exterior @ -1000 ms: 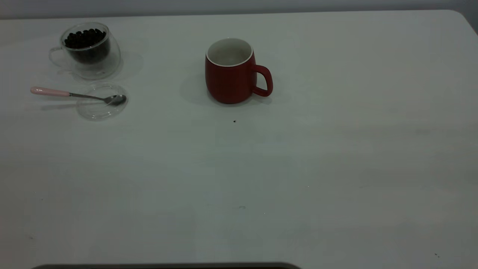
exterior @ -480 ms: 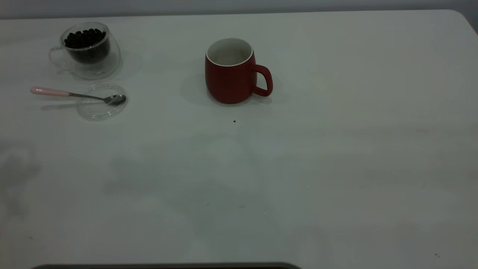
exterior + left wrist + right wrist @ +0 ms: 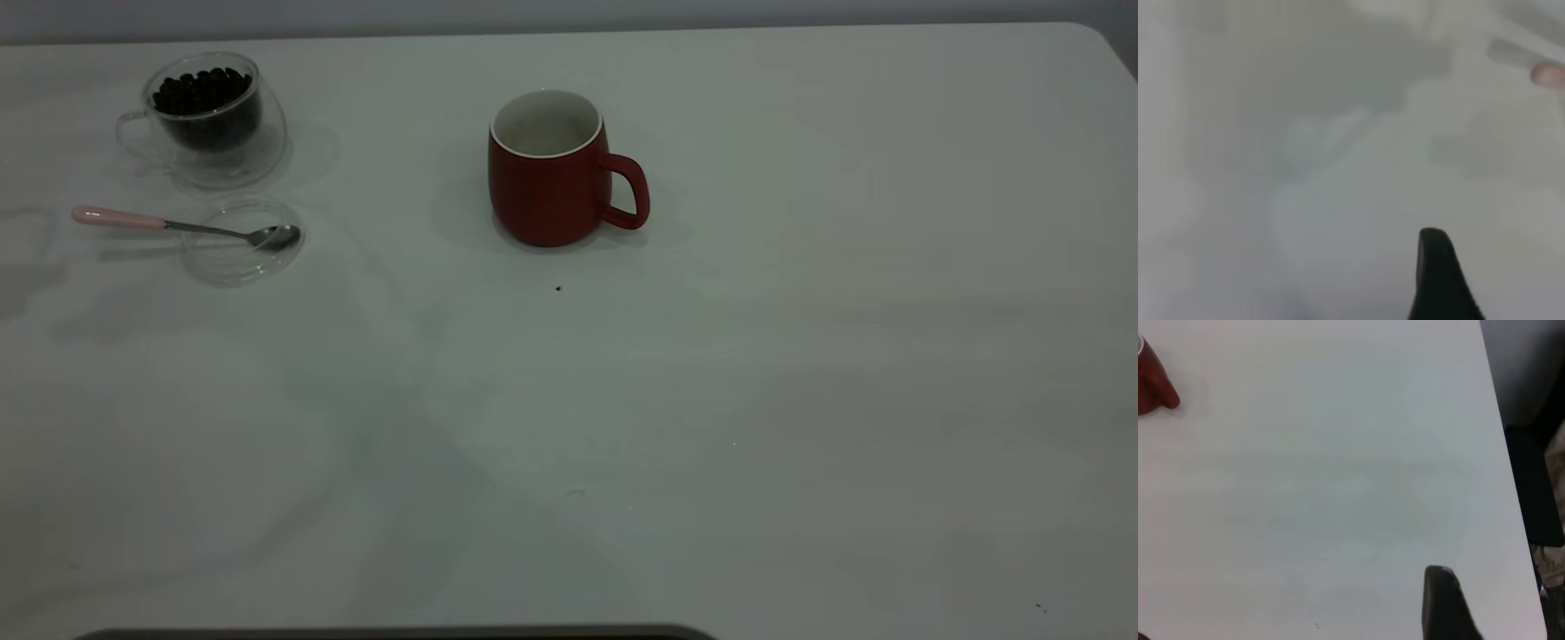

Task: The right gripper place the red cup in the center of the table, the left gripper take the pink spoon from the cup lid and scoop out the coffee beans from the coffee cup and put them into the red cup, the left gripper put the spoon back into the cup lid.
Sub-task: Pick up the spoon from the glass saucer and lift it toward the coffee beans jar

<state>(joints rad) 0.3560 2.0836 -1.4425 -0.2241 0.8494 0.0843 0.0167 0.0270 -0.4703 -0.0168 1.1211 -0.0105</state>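
Observation:
The robot's left gripper should close on the pink spoon's handle (image 3: pixel 130 220), slightly behind the start of its metal part, while the spoon's bowl rests in the cup lid.
The red cup (image 3: pixel 547 182) stands upright and empty near the table's (image 3: pixel 800 373) middle, handle to the right. At the far left the coffee cup (image 3: pixel 213 116) holds coffee beans (image 3: pixel 203 91). In front of it lies the cup lid (image 3: pixel 236 253), with the pink spoon's (image 3: pixel 120 218) bowl resting in it. No gripper shows in the exterior view. The left gripper (image 3: pixel 1291 287) hovers over bare table, one black finger (image 3: pixel 1437 273) showing, the spoon's handle tip (image 3: pixel 1550 73) ahead. The right gripper (image 3: pixel 1285 607) is far from the red cup (image 3: pixel 1153 383), one finger (image 3: pixel 1441 603) in sight.
The table's right edge (image 3: pixel 1501 453) runs close to the right gripper, with dark objects beyond it. A rounded corner (image 3: pixel 1107 40) is at the far right. A tiny dark speck (image 3: pixel 558 288) lies in front of the red cup.
Faint shadows have shifted over the near and left parts of the table. The cups, lid and spoon have not moved.

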